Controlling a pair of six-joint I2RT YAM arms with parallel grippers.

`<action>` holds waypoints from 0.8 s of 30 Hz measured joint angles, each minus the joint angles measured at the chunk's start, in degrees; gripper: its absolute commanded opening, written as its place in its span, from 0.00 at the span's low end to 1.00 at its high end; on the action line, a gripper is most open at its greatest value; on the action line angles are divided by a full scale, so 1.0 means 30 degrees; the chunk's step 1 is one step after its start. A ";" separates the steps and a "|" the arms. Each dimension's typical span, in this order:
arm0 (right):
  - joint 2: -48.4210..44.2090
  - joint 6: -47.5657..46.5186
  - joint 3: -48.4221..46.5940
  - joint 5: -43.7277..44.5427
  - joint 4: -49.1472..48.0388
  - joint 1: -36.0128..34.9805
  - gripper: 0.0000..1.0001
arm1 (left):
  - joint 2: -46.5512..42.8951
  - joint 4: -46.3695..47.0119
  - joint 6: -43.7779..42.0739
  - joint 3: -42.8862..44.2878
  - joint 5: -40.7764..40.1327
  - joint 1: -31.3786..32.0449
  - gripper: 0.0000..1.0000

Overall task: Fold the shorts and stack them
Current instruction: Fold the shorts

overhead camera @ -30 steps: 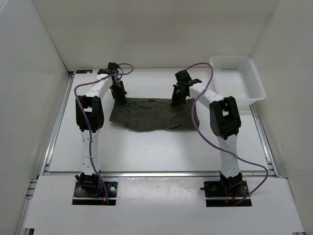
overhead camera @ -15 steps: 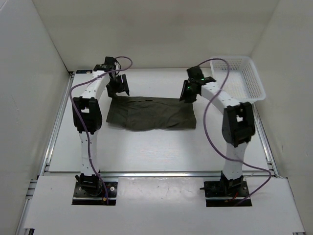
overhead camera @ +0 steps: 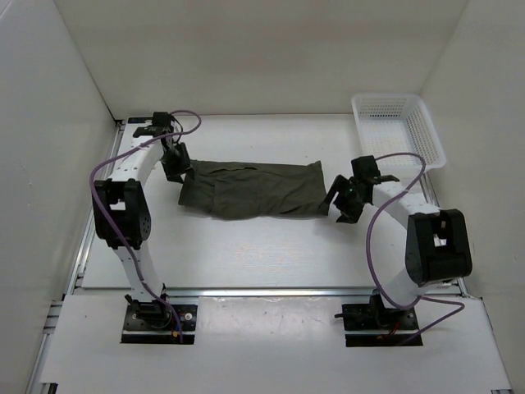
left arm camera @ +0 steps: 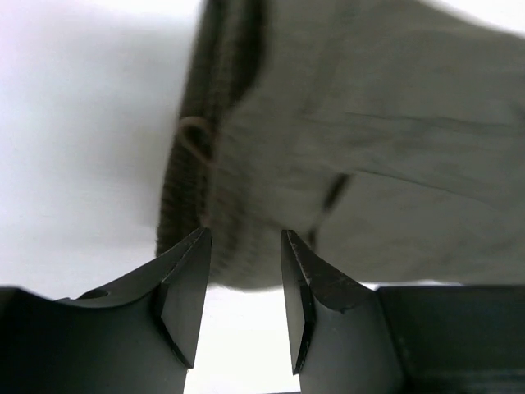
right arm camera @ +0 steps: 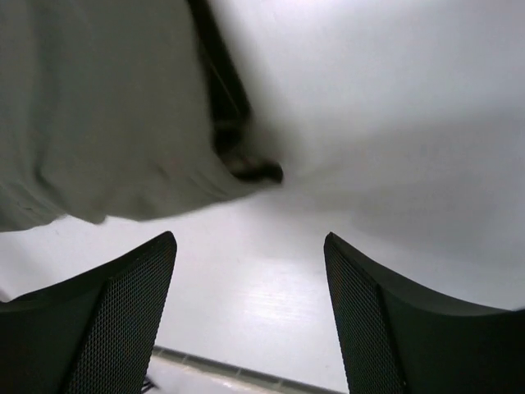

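Note:
The middle of the shorts' hem point(overhead camera: 323, 182) point(right arm camera: 216, 49), at the end opposite the waistband, between the near and back corners, is going to be gripped by my right gripper.
The dark olive shorts point(overhead camera: 254, 189) lie flat in a wide folded band across the middle of the table. My left gripper point(overhead camera: 175, 167) hovers at their left end. In the left wrist view its jaws point(left arm camera: 244, 234) stand partly open with nothing between them. The ribbed waistband point(left arm camera: 184, 189) and a drawstring loop point(left arm camera: 195, 135) lie just ahead of them. My right gripper point(overhead camera: 340, 201) is just off the shorts' right end. The right wrist view shows it point(right arm camera: 250, 238) open wide over bare table, with the cloth's corner point(right arm camera: 98, 115) ahead and to the left.
A white mesh basket point(overhead camera: 398, 131) stands at the back right corner of the table. White walls close the table in on the left, back and right. A metal rail point(overhead camera: 271, 291) runs along the near edge, ahead of the arm bases.
Both grippers were shut on the shorts' far edge; they have opened and let go. The left arm swung to the cloth's left end, the right arm back past its right end.

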State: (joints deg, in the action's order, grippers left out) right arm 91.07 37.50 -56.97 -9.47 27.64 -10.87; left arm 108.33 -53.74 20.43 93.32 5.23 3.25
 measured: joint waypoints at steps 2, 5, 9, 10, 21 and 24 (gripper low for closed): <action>-0.0714 0.1268 0.1486 -0.0510 -0.0758 0.0000 0.77 | 0.0823 0.0109 0.0277 -0.0503 -0.0117 -0.0306 0.51; -0.1020 0.2878 0.2506 -0.1180 -0.2200 0.0000 0.77 | 0.1967 0.0423 0.0685 -0.0583 -0.0175 -0.0517 0.48; -0.0525 0.4495 0.2922 -0.1712 -0.4503 0.0000 0.76 | 0.2863 0.0641 0.0940 -0.0495 -0.0182 -0.0452 0.47; -0.0277 0.4823 0.3024 -0.1734 -0.5115 0.0000 0.76 | 0.3016 0.0670 0.0984 -0.0452 -0.0182 -0.0415 0.46; 0.3381 0.3381 -0.1421 0.0444 -0.3643 -0.0036 0.78 | 0.3177 0.0823 0.0976 0.0255 -0.0146 -0.0386 0.46; 0.5151 0.1515 -0.4779 0.1348 -0.1909 -0.0058 0.77 | 0.3177 0.0896 0.0976 0.0452 -0.0087 -0.0401 0.46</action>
State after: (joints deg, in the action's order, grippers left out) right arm 106.52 42.04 -71.31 -5.43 21.91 -11.05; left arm 117.86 -51.05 23.35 94.67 4.97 2.04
